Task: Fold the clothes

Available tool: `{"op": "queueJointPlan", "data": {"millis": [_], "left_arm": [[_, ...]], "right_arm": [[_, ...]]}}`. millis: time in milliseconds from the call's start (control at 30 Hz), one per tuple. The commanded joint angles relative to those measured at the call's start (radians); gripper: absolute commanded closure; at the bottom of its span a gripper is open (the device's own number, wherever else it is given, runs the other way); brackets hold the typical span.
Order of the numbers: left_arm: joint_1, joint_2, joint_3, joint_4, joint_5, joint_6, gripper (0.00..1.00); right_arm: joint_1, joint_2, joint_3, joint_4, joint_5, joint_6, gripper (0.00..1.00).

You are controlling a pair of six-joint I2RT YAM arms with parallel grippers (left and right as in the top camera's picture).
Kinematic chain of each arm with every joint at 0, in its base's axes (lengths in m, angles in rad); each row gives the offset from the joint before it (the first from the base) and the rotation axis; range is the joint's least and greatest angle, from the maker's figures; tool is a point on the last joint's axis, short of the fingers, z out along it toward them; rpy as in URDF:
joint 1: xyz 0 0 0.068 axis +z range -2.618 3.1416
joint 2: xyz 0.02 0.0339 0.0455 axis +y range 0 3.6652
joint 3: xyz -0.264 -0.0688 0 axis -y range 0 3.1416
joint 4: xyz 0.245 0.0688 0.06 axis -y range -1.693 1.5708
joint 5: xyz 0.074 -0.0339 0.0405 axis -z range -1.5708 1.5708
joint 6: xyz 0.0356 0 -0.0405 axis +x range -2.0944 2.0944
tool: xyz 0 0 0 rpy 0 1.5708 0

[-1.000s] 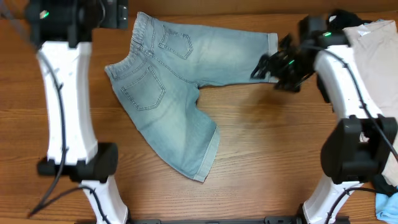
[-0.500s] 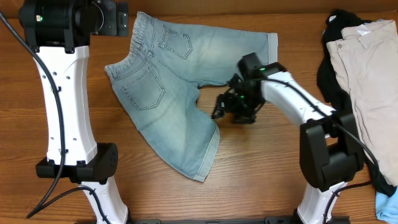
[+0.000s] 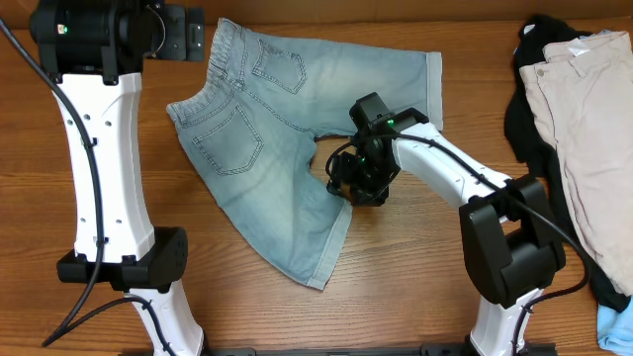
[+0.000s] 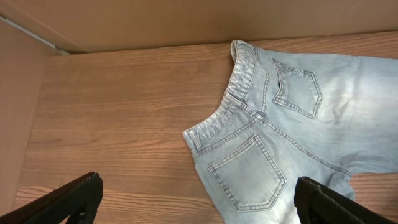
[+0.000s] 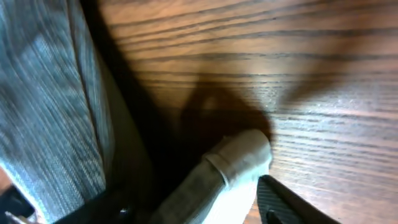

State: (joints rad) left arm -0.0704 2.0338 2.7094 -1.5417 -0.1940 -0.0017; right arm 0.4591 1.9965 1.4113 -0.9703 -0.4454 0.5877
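Observation:
The shorts' front leg spreads wide from the other leg, so next my right gripper grabs its cuff corner (image 3: 344, 209) and swings it alongside before folding.
The faded light-blue denim shorts (image 3: 267, 119) lie flat on the wooden table, back pockets up, waistband at the upper left, one leg pointing right and one toward the front. My right gripper (image 3: 348, 184) is low at the cuffed hem corner of the front leg. In the right wrist view the cuff corner (image 5: 239, 158) sits between the spread fingers of the right gripper (image 5: 193, 199), which is open. My left gripper (image 3: 188, 32) hovers high beyond the waistband, open and empty; in the left wrist view the left gripper (image 4: 199, 205) looks down on the shorts (image 4: 280, 143).
Beige trousers (image 3: 584, 119) lie over a black garment (image 3: 516, 114) at the right edge. A light-blue cloth (image 3: 615, 321) lies at the front right corner. A cardboard wall (image 4: 155, 22) borders the table's far side.
My right arm has swung from the right leg's hem at the far right, leftward and toward the front, down to the front leg's hem corner. The left arm has stayed put.

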Motion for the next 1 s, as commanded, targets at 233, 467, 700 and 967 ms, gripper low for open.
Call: {"op": "queueJointPlan", "data": {"millis": [233,467,700,967], "left_arm": [[-0.001,0.006,0.0,-0.002,0.012,-0.014,0.0],[-0.001,0.006,0.0,-0.002,0.012,-0.013,0.0],[-0.001,0.006,-0.004,-0.002,0.012,-0.013,0.0],[-0.001,0.009,-0.051,-0.003,0.012,-0.013,0.0]], "right_arm": [[0.023,0.013,-0.084,0.01,0.008,0.015,0.83],[-0.11,0.003,-0.074,-0.032,0.027,-0.045,0.96],[-0.332,-0.009,0.005,-0.161,0.109,-0.2,0.96],[-0.484,-0.009,0.049,-0.156,0.322,-0.195,0.6]]}}
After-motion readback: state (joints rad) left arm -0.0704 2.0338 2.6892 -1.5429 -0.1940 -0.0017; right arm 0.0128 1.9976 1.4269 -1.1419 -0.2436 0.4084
